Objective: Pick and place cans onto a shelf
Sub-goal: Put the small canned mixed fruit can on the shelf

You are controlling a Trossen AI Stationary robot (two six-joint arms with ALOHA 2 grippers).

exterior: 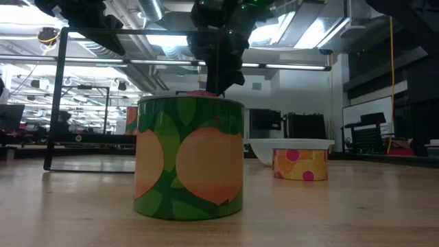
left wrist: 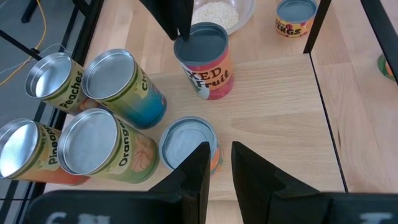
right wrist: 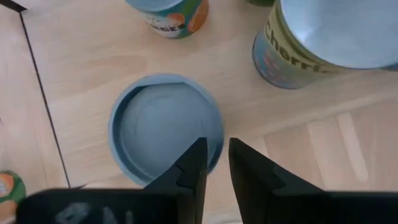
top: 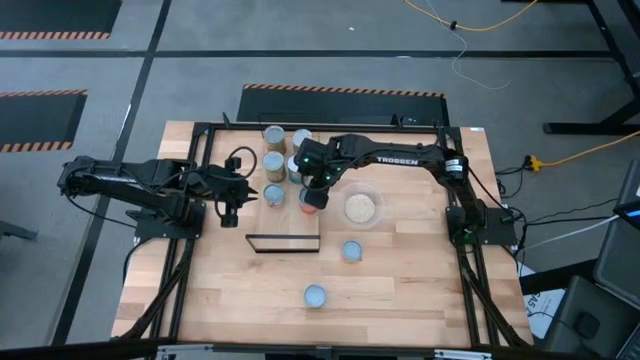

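My right gripper is open at the rim of the red can, which stands on the light-wood board [top: 301, 201] [right wrist: 175, 121] beside the short blue-topped can. Next, I should close the fingers on the rim.
My right gripper [top: 314, 186] reaches over the shelf [top: 290, 222], a light-wood board with a thin black frame [top: 283, 242], and is slightly open at the rim of a red "Mixed Fruit" can [left wrist: 208, 65] with a pale-blue top [right wrist: 158, 130]. Beside it, several cans stand upright on the board: peaches [left wrist: 53, 81], cherries [left wrist: 124, 87], pineapple [left wrist: 25, 149], orange [left wrist: 106, 149] and a short blue-topped one [left wrist: 186, 143]. My left gripper [left wrist: 219, 155] waits slightly open over the board's left side, holding nothing. My right gripper straddles the red can's top rim [right wrist: 217, 140] without pinching it, one finger [right wrist: 196, 158] over the sunken top and one [right wrist: 245, 168] outside the wall. The fingers [left wrist: 180, 25] slant steeply down from above. The red can stays upright; whether its bottom rests on the board I cannot tell.
A clear bowl [top: 361, 208] of beige grains stands right of the red can. Two more cans stand on the tabletop nearer the front: a yellow one with pink dots [exterior: 300, 163] and a green one with orange fruit [exterior: 188, 158]. Black frame rails [top: 200, 160] border the table.
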